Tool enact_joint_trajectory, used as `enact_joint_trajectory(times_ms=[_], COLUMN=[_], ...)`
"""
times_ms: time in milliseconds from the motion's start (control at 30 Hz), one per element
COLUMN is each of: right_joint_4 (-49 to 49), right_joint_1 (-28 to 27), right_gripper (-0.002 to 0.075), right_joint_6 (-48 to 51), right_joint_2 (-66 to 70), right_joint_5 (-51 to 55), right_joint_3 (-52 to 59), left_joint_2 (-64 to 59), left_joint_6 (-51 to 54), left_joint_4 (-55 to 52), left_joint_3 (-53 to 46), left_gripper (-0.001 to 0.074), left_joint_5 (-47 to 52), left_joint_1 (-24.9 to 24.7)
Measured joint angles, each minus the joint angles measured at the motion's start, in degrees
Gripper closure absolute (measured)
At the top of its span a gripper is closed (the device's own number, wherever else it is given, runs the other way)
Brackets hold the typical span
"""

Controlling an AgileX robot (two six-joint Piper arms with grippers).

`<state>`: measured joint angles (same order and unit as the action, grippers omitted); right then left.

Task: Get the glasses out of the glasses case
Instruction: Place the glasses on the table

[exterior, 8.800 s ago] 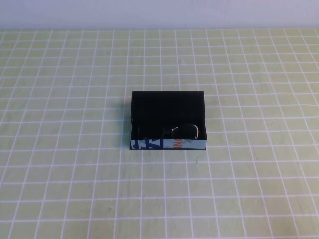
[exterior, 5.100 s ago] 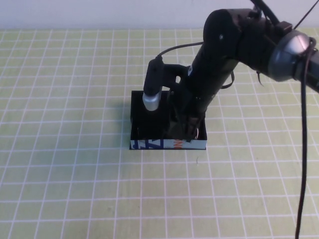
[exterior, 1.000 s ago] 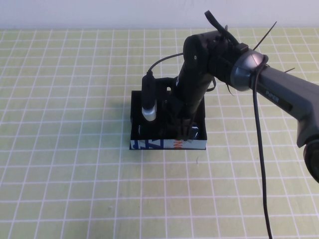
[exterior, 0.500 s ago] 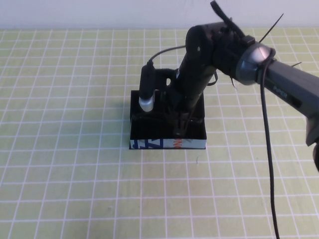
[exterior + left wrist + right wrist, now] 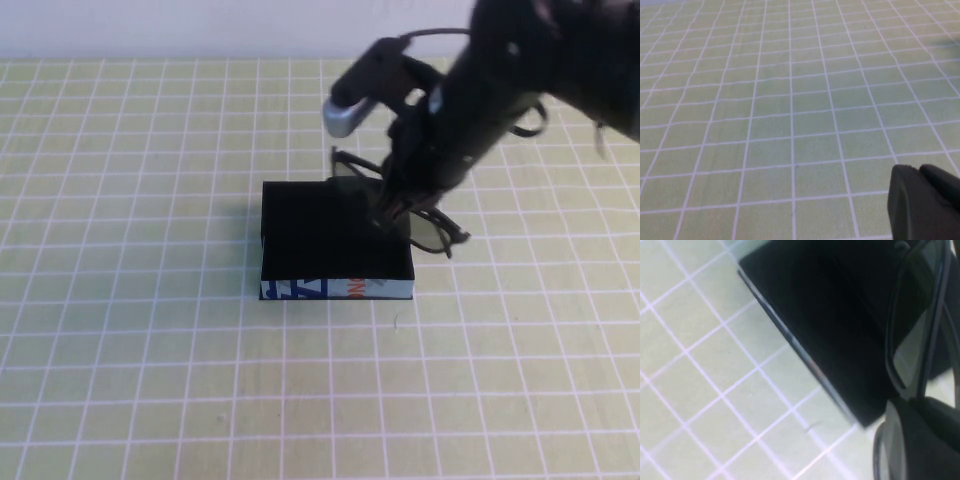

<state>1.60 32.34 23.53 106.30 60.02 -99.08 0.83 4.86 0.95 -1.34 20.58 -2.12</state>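
Observation:
I should release the glasses with my right gripper on the mat [image 5: 527,304] beside the case's printed front edge, on that arm's side.
The glasses [image 5: 431,235], black-framed with clear lenses, hang in the air above the right rear part of the glasses case [image 5: 312,238], a black box with a white printed front edge. My right gripper [image 5: 389,207] is shut on the glasses near their bridge and holds them tilted, one lens over the case's right edge. In the right wrist view the glasses [image 5: 910,347] cross in front of the case [image 5: 835,320], with the right gripper [image 5: 922,412] at their middle. My left gripper [image 5: 922,197] is shut and empty, low over the bare mat, away from the case.
A yellow-green mat with a white grid [image 5: 140,350] covers the table on all sides of the case. A pale wall [image 5: 200,25] runs along the far edge. The right arm and its cable reach in from the upper right.
My right gripper has risen and moved back and right, lifting the glasses out of the case. The case now shows a plain black inside.

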Motion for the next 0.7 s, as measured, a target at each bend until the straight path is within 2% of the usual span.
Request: enact_joint_trajectory(times_ms=[200, 333, 567, 700], right_joint_4=[-0.6, -0.8, 3.7, 7.7], right_joint_1=[-5.4, -10.5, -17.0, -18.5], right_gripper=[0.0725, 0.0725, 0.0725, 0.0725], right_joint_6=[-21.2, -30.4, -33.0, -29.7], right_joint_2=[-12.4, -15.2, -11.7, -7.5], right_joint_5=[-11.2, -12.6, -14.8, -17.5], right_joint_3=[19.6, 28.0, 32.3, 32.4], left_joint_2=[0.0, 0.0, 0.0, 0.0], left_joint_6=[0.0, 0.0, 0.0, 0.0], left_joint_4=[0.0, 0.0, 0.0, 0.0], left_joint_3=[0.0, 0.0, 0.0, 0.0], left_gripper=[0.0739, 0.0739, 0.0739, 0.0739], left_joint_5=[0.0, 0.0, 0.0, 0.0], left_joint_1=[0.0, 0.0, 0.0, 0.0])
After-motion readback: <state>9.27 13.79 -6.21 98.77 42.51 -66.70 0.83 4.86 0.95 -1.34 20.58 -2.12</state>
